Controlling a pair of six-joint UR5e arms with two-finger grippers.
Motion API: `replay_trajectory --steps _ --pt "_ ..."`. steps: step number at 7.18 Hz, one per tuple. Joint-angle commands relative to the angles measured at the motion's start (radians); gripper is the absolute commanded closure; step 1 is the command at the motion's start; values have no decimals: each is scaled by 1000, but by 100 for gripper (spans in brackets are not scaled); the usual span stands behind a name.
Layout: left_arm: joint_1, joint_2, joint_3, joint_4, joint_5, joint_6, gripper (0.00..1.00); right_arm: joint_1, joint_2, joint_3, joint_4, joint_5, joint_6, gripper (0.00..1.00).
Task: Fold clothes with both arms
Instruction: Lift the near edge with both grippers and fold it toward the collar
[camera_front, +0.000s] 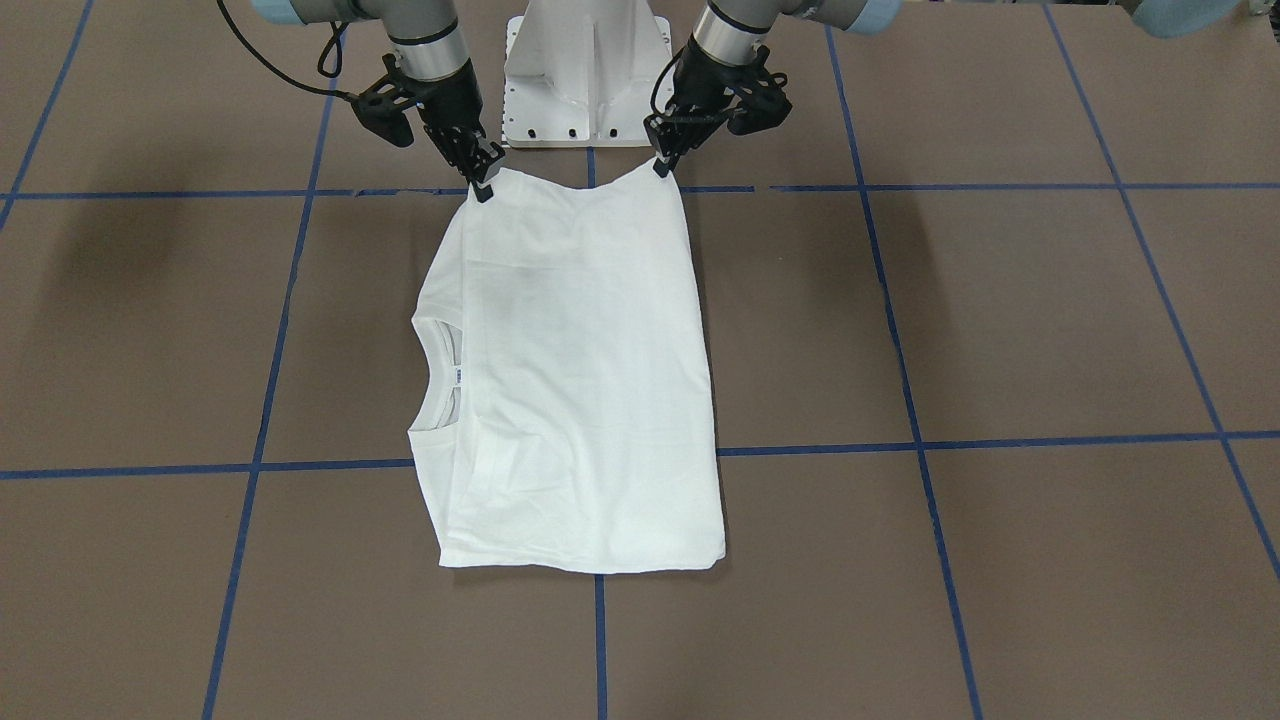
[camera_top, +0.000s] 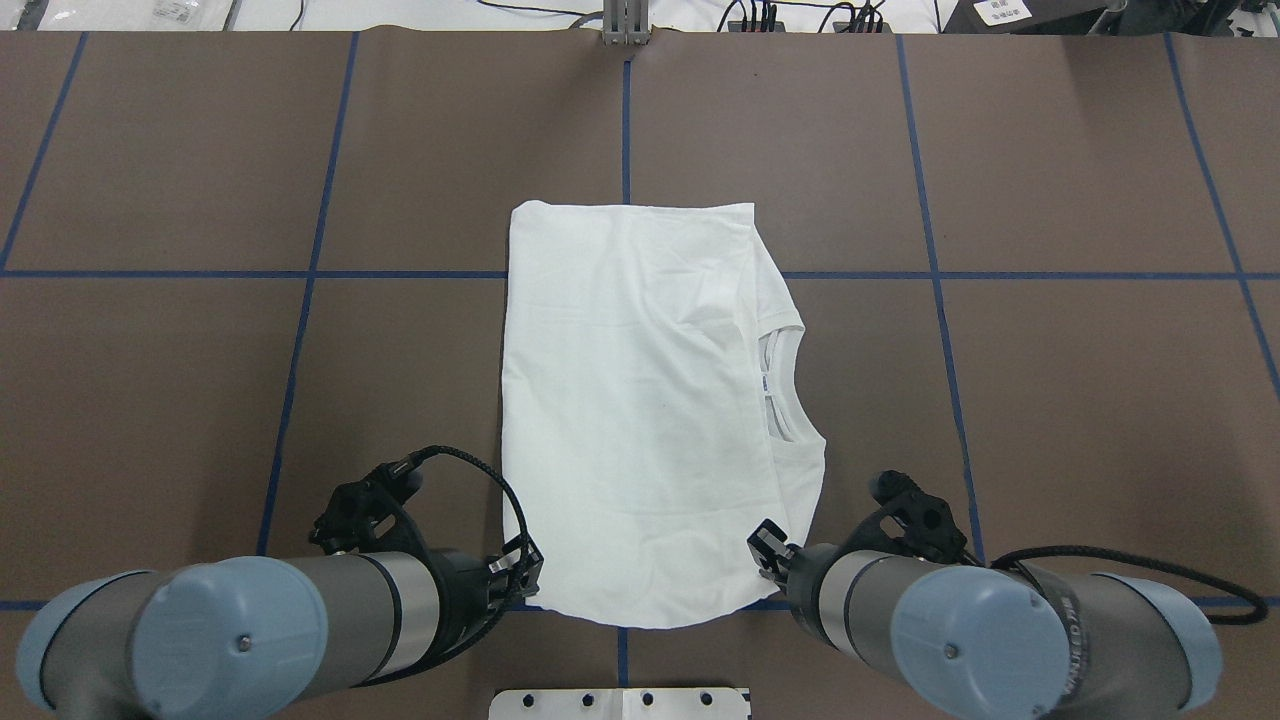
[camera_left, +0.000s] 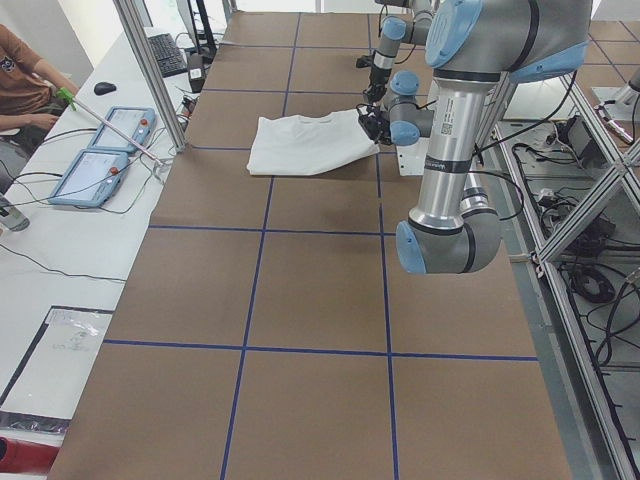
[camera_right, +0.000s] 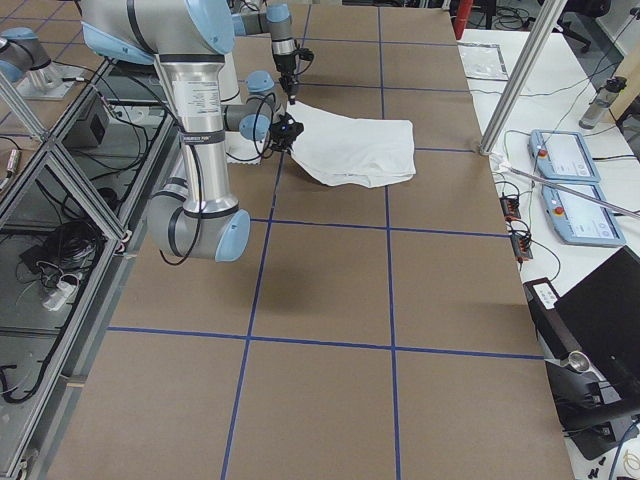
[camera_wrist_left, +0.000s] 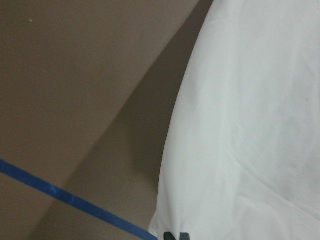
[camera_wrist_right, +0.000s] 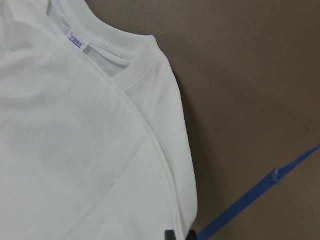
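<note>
Next, I should carry the white T-shirt's corner outward and release it with my left gripper just past the blue tape line near the shirt's far end (camera_front: 734, 490). The shirt will then lie folded on the brown table.
The white T-shirt (camera_front: 580, 380) lies folded into a long rectangle on the brown table, plain side up. Its ribbed collar (camera_top: 775, 385) and small neck label (camera_wrist_right: 77, 41) are on the robot's right side. My left gripper (camera_front: 663, 162) is shut on the near corner of the shirt on its side, which also shows in the overhead view (camera_top: 525, 578). My right gripper (camera_front: 483, 185) is shut on the near corner by the collar side, which also shows in the overhead view (camera_top: 768, 548). Both corners are raised a little, and the edge between them sags. No black text shows.
The white pedestal base (camera_front: 585, 70) stands just behind the gripped edge. Blue tape lines (camera_top: 310, 275) grid the brown table. A person (camera_left: 20, 80) and control tablets (camera_left: 100, 150) are at the operators' bench along the table's long side, across from the robot.
</note>
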Motion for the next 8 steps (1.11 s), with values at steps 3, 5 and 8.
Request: replay_trajectory --steps 3,5,8 --pt "-85 -74 -71 122 -5 112 100 139 66 93 -113 54 0 100" --pt "-215 -160 95 102 -9 235 100 338 256 -126 -136 221 -170 100" --pt "-389 -180 271 -58 -24 387 100 492 379 -352 -126 315 -325 100"
